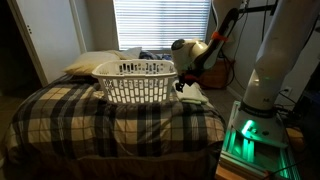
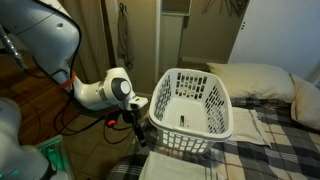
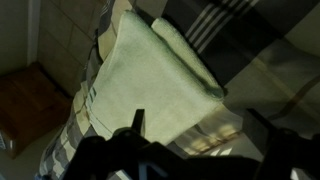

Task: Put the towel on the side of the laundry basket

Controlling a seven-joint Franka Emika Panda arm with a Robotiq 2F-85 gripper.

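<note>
My gripper is going to close on the pale towel at its folded corner [image 1: 184,99] [image 3: 212,102] next to the white laundry basket, so that the towel can be lifted from there.
A folded pale towel [image 3: 150,80] lies flat on the plaid bed, next to the white laundry basket [image 1: 135,80]. The towel also shows in both exterior views [image 1: 197,96] [image 2: 176,168], just beside the basket [image 2: 190,105]. My gripper [image 3: 195,125] hangs above the towel's near edge, pointing down. Its fingers are spread apart with nothing between them. In both exterior views the gripper [image 1: 182,86] [image 2: 141,131] sits close to the basket's outer wall, above the towel and not touching it.
The basket stands on a plaid-covered bed [image 1: 60,115] with pillows [image 2: 255,78] behind it. The bed edge and tiled floor lie beside the towel. A window with blinds [image 1: 160,25] is behind the bed. The robot base [image 1: 265,90] stands beside the bed.
</note>
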